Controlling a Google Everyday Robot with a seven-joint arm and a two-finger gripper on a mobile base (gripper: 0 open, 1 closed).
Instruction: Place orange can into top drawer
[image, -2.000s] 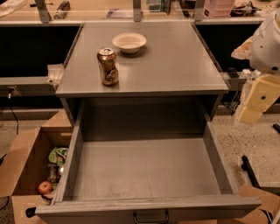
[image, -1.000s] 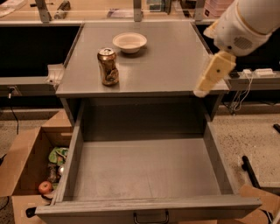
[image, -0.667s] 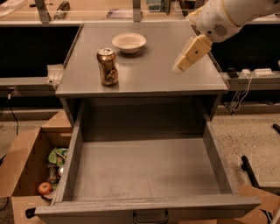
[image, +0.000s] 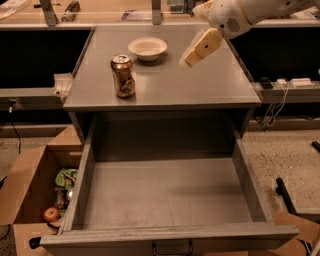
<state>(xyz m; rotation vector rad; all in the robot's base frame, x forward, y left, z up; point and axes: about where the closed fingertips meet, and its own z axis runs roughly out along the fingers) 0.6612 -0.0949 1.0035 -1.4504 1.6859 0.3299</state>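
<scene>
My right gripper should next move to the orange can (image: 123, 75) that stands before the white bowl and close there.
The orange can (image: 123, 76), golden and dented at the waist, stands upright on the grey cabinet top (image: 165, 80), left of centre. The top drawer (image: 165, 192) is pulled fully out below it, its inside bare, with a dark handle (image: 172, 248) on the front panel. The robot's open right gripper reaches in on a white arm coming in from the upper right. It is above the cabinet top, to the right of the can and apart from it, holding nothing.
A white round bowl (image: 147, 48) sits behind the can on the cabinet top, just left of the robot's right gripper. An open brown cardboard box (image: 30, 185) with an apple and other items stands on the floor left of the drawer. Cables lie at the right.
The robot's arm has swung from the right side of the cabinet leftward over the cabinet top, bringing the open gripper closer to the bowl and can. Can, bowl and drawer have not moved.
</scene>
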